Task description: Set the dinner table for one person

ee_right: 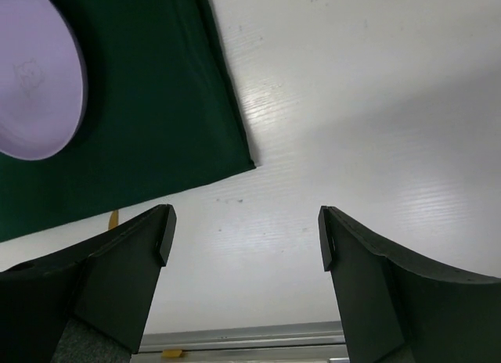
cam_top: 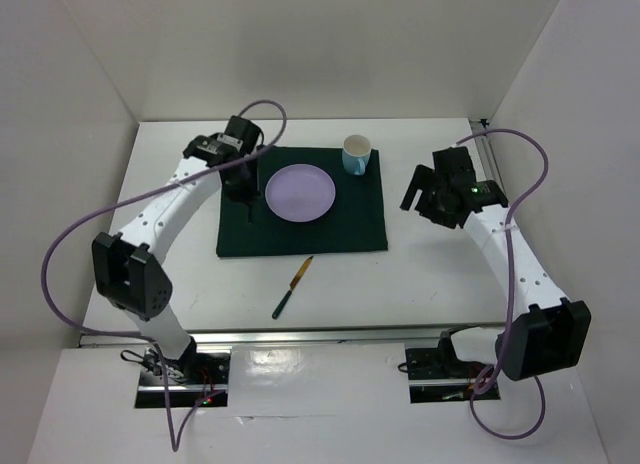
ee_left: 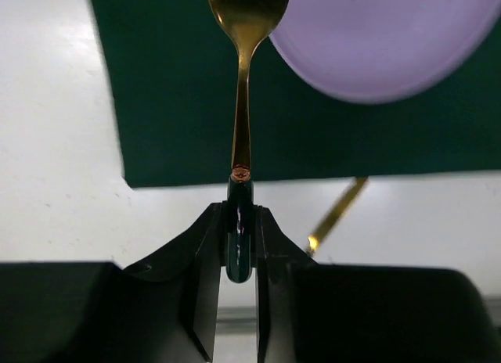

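The gold utensil, now held over the placemat, will be put down by my left gripper on the placemat (cam_top: 247,200) (ee_left: 203,38) beside the lilac plate, opposite the mug.
My left gripper (ee_left: 239,222) is shut on the dark green handle of a gold fork (ee_left: 241,105). The fork's head points out over the dark green placemat (ee_left: 180,105), just left of the lilac plate (ee_left: 383,42). From above, that gripper (cam_top: 243,191) hangs over the placemat's left part (cam_top: 300,234), beside the plate (cam_top: 299,192). A blue-and-white mug (cam_top: 356,154) stands at the mat's far right corner. A gold knife with a green handle (cam_top: 292,287) lies on the white dinner table (cam_top: 430,274) in front of the mat. My right gripper (ee_right: 244,238) is open and holds nothing, over bare table right of the mat.
White walls close in the table on the left, back and right. A metal rail (cam_top: 330,332) runs along the near edge in front of the arm bases. Purple cables loop from both arms.
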